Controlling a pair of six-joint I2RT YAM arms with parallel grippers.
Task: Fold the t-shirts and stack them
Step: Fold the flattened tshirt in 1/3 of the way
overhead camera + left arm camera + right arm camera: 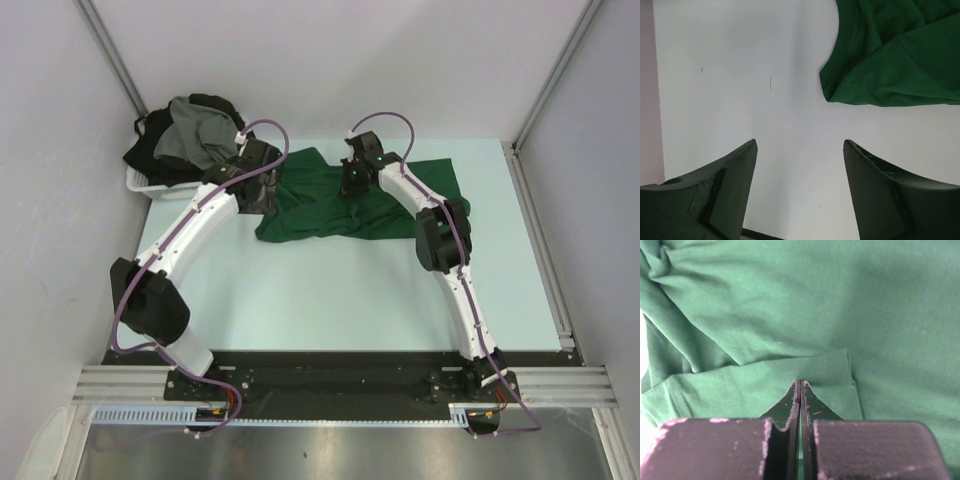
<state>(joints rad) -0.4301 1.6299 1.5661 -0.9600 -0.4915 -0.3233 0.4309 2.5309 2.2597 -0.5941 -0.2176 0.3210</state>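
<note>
Next, I open my right gripper, as it pinches the green t-shirt's flap short of its hemmed corner, then take that corner (pixel 845 360) and pull the flap toward the back.
A dark green t-shirt (pixel 330 205) lies crumpled and partly spread on the table at the back centre. My right gripper (pixel 350 185) is down on its middle. In the right wrist view the right gripper (pixel 800 382) is shut, its tips empty over the green t-shirt (pixel 790 300), just left of a hemmed edge. My left gripper (pixel 262 192) hovers at the shirt's left edge. In the left wrist view the left gripper (pixel 800 142) is open over bare table, with the green t-shirt (pixel 890 55) ahead to the right and apart from its fingers. A grey t-shirt (pixel 195 130) and black t-shirts (pixel 150 150) are heaped in the basket.
The white plastic basket (pixel 140 182) stands at the back left corner against the wall. Walls close in the table on the left, back and right. A metal rail (pixel 540 250) runs along the right edge of the light table (pixel 330 300).
</note>
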